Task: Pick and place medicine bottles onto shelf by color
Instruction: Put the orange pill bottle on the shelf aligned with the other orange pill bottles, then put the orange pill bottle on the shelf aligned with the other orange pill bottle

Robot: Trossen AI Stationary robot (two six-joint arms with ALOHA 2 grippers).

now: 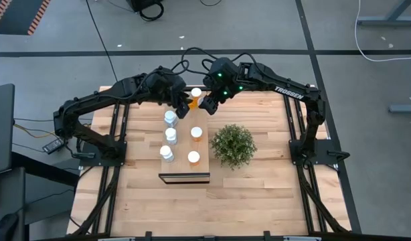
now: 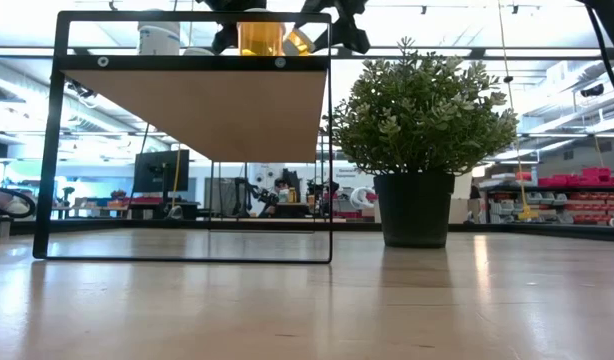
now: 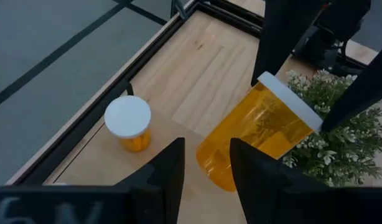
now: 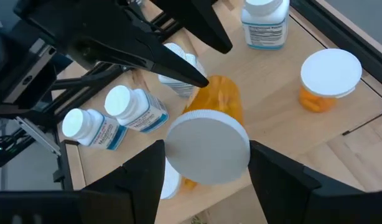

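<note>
The robot's right gripper needs to release the tilted orange bottle on the shelf (image 1: 202, 122) (image 4: 241, 169) between the far-end orange bottle and the next one.
The light-wood shelf (image 1: 182, 144) stands mid-table. Several white bottles (image 1: 171, 135) stand in its left row. Orange bottles (image 1: 196, 134) stand in its right row, one at the far end (image 3: 129, 121). My right gripper (image 4: 206, 168) is shut on a tilted orange bottle (image 1: 193, 104) over the shelf's far end. My left gripper (image 3: 206, 165) is open, with its fingers on either side of that bottle's base. My right gripper pinches the tilted bottle's white cap (image 3: 290, 102) between its two fingers, one finger (image 3: 272, 43) on each side of the rim. It comes slanting down from the table's right. The bottle hangs tilted, base low toward the shelf top. My left gripper's fingertip (image 4: 197, 78) lies at the bottle's base end (image 3: 213, 177); I cannot tell whether it touches.
A bushy green plant (image 1: 233, 144) in a dark pot stands right of the shelf. In the low view the shelf's dark frame (image 2: 187, 258) rises near the table's front. Bare tabletop lies in front of the shelf and to its left.
</note>
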